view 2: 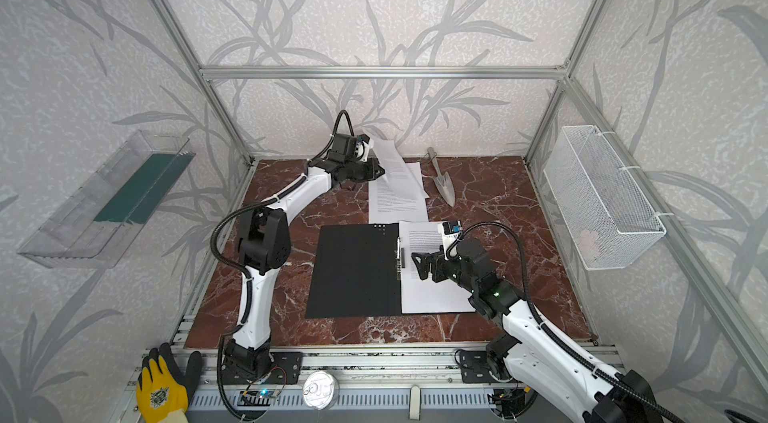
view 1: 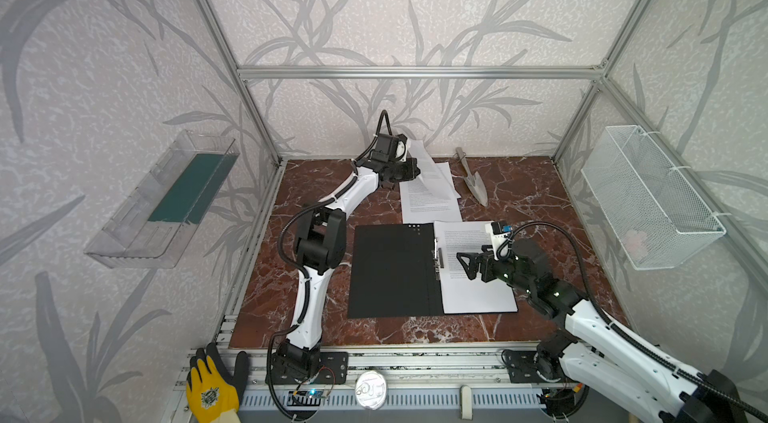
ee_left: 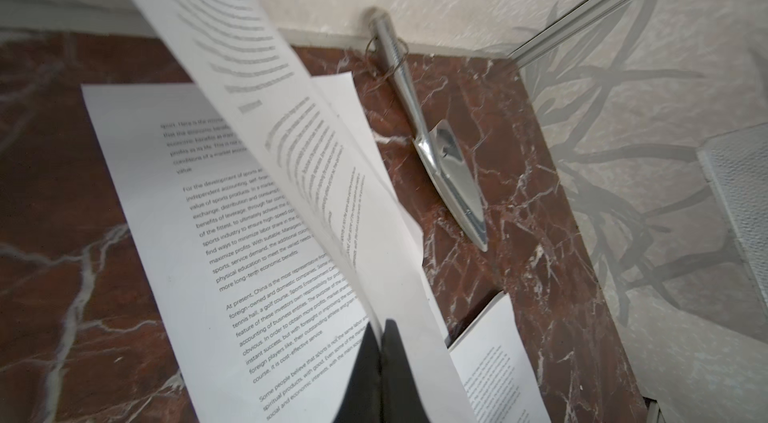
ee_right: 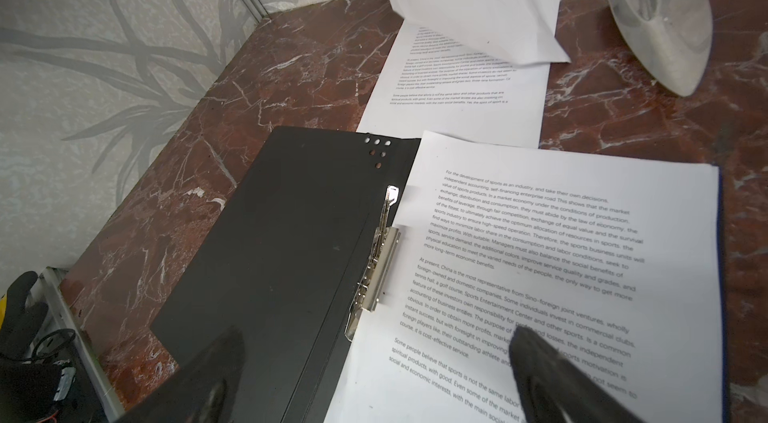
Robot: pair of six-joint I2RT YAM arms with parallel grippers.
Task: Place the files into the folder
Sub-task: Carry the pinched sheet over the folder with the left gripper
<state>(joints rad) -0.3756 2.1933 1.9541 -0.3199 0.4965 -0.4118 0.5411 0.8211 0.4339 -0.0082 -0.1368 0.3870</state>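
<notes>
Next, I need to close my right gripper on the lifted sheet, at the middle of its free long edge (view 1: 440, 169) (ee_right: 534, 0), across from my left gripper.
The black folder (view 1: 390, 271) (view 2: 353, 271) (ee_right: 270, 254) lies open and flat, its metal clip (ee_right: 378, 258) along the spine. One printed sheet (view 1: 478, 288) (ee_right: 561, 234) rests on the folder's right half. More files (view 1: 428, 204) (ee_left: 187, 213) lie flat on the table behind the folder. My left gripper (view 1: 415, 169) (view 2: 380, 171) (ee_left: 380, 329) is shut on the edge of one sheet (view 1: 428, 163) (ee_left: 249, 46), which curls up off that pile. My right gripper (view 1: 463, 265) (view 2: 417, 263) (ee_right: 374, 362) hovers open over the spine and the sheet in the folder, holding nothing.
A metal trowel (view 1: 473, 182) (ee_left: 449, 175) lies right of the loose sheets by the back wall. A white wire basket (view 1: 648, 196) hangs on the right wall. On the left wall is a clear tray (view 1: 124, 234) holding a green pad. A yellow glove (view 1: 214, 383) sits on the front rail.
</notes>
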